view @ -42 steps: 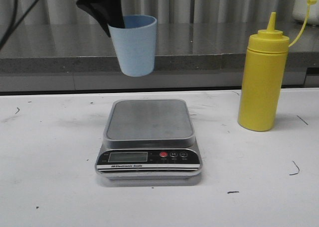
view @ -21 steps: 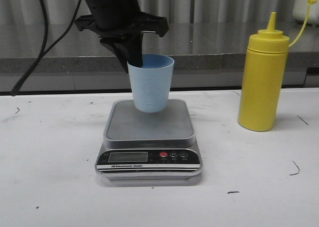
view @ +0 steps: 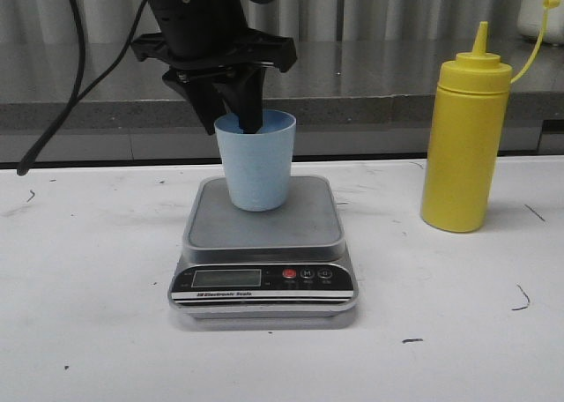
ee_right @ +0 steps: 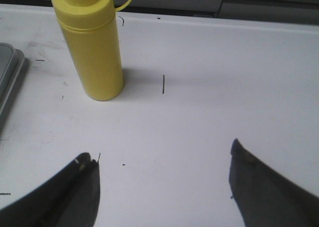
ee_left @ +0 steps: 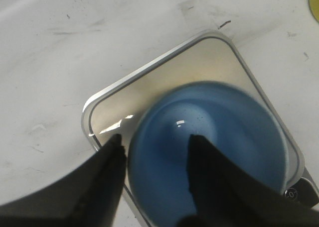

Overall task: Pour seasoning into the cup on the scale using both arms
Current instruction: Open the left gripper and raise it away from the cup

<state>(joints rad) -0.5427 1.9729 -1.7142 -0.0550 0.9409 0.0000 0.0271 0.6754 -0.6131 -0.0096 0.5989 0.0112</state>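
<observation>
My right gripper should go to the yellow seasoning bottle next and close on the middle of its body (view: 463, 152) (ee_right: 97, 60), below the bottle's cap.
The pale blue cup (view: 257, 168) stands upright on the rear part of the scale's grey platform (view: 264, 230). My left gripper (view: 238, 127) comes down from above and straddles the cup's left rim, one finger outside and one inside, with a clear gap between them, so it is open. In the left wrist view the cup (ee_left: 219, 137) fills the space over the platform (ee_left: 164, 72) and my left gripper (ee_left: 157, 140) sits at its rim. The yellow seasoning bottle (view: 463, 146) stands upright on the table to the right. My right gripper (ee_right: 162, 150) is open and empty, well short of the bottle (ee_right: 92, 53).
The scale's black front panel with its LCD and red button (view: 288, 274) faces me. A grey ledge (view: 397, 102) runs along the back of the white table. The bottle's cap strap (view: 533, 45) arcs up to the right. A black cable (view: 70, 93) hangs at the left.
The left arm carried the cup down from high at the left onto the scale's platform. Its fingers have since spread apart at the rim. The bottle has not moved.
</observation>
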